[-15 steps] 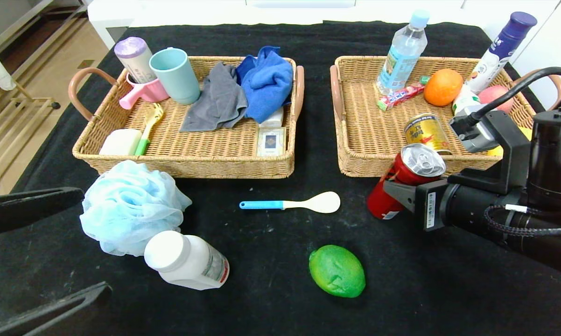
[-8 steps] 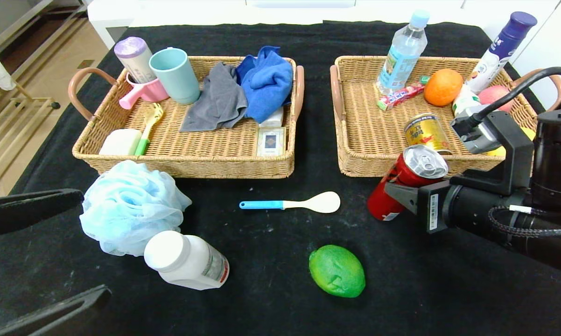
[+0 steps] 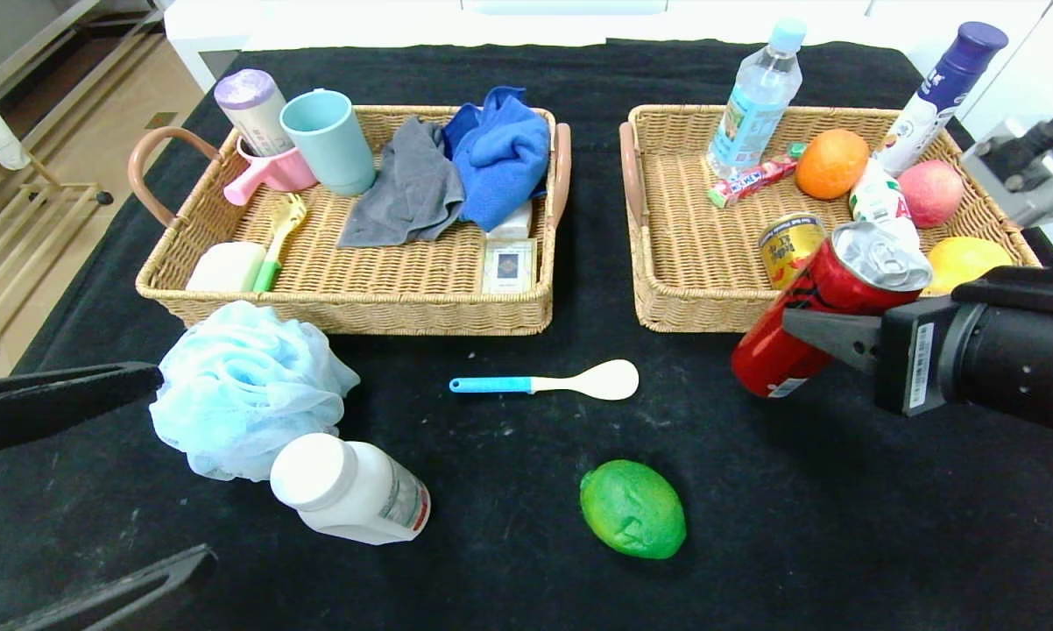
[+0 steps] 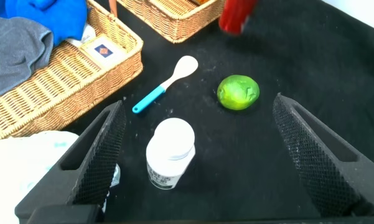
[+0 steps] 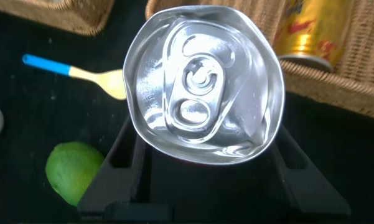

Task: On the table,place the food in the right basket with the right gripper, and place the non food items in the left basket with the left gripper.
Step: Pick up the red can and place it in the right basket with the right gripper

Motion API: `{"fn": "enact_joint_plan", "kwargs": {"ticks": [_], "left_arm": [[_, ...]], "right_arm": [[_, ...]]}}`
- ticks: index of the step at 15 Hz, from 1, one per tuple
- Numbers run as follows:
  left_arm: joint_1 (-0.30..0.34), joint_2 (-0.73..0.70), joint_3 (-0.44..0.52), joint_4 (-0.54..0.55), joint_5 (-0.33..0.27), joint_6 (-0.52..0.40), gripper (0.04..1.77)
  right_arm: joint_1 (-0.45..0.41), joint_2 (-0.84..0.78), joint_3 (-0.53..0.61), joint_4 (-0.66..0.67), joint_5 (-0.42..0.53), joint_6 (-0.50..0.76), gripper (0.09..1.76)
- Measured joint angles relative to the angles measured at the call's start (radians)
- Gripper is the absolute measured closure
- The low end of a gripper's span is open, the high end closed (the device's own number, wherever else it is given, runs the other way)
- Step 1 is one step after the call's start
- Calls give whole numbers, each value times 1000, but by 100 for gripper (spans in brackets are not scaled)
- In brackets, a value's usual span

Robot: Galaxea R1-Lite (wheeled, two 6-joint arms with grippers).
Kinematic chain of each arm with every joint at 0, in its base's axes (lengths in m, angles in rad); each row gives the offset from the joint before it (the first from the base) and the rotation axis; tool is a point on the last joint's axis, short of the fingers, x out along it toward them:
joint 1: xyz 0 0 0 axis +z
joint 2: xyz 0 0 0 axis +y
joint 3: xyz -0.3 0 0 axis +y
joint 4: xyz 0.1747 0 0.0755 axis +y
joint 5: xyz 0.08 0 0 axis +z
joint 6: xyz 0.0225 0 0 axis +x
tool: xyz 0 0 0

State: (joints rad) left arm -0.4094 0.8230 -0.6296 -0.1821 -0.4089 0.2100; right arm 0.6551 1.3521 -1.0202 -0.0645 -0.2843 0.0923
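Observation:
The robot's right gripper will stand the red soda can, now tilted above the table, on the basket's bottom between the water bottle and gold can [image 3: 712, 235].
My right gripper [image 3: 809, 326] is shut on a dented red soda can [image 3: 820, 307], holding it tilted above the table just in front of the right basket [image 3: 693, 307]. The right wrist view looks down on the can's silver top [image 5: 205, 93], wedged between the black fingers [image 5: 121, 162]. On the table lie a green lime [image 3: 633, 508], a blue-handled spoon [image 3: 548, 382], a white bottle [image 3: 351, 491] and a pale blue bath puff [image 3: 246, 386]. My left gripper [image 4: 199, 109] hangs open over the white bottle [image 4: 169, 152] at the front left. The left basket [image 3: 351, 307] holds cups, cloths and soap.
The right basket holds a gold can [image 3: 789, 245], an orange [image 3: 831, 162], an apple [image 3: 929, 193], a yellow fruit [image 3: 964, 258] and a water bottle [image 3: 759, 96]. A purple-capped bottle [image 3: 938, 92] leans at its far corner. The lime [image 4: 238, 92] lies between the arms.
My right gripper has lifted the red can off the table and carried it up and to the right, toward the right basket's front edge. The left gripper has stayed open in place.

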Motion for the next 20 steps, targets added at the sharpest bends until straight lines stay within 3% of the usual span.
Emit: {"fn": "enact_joint_plan", "kwargs": {"ticks": [5, 15, 20], "left_arm": [[0, 0, 3, 1, -1, 8, 9], [-8, -13, -1, 1, -2, 16, 9], [-9, -13, 0, 1, -2, 25, 9]], "right_arm": [[-8, 25, -191, 3, -1, -23, 87], [-90, 321, -583, 24, 3, -68, 87], [-167, 439, -679, 19, 4, -67, 87]]}}
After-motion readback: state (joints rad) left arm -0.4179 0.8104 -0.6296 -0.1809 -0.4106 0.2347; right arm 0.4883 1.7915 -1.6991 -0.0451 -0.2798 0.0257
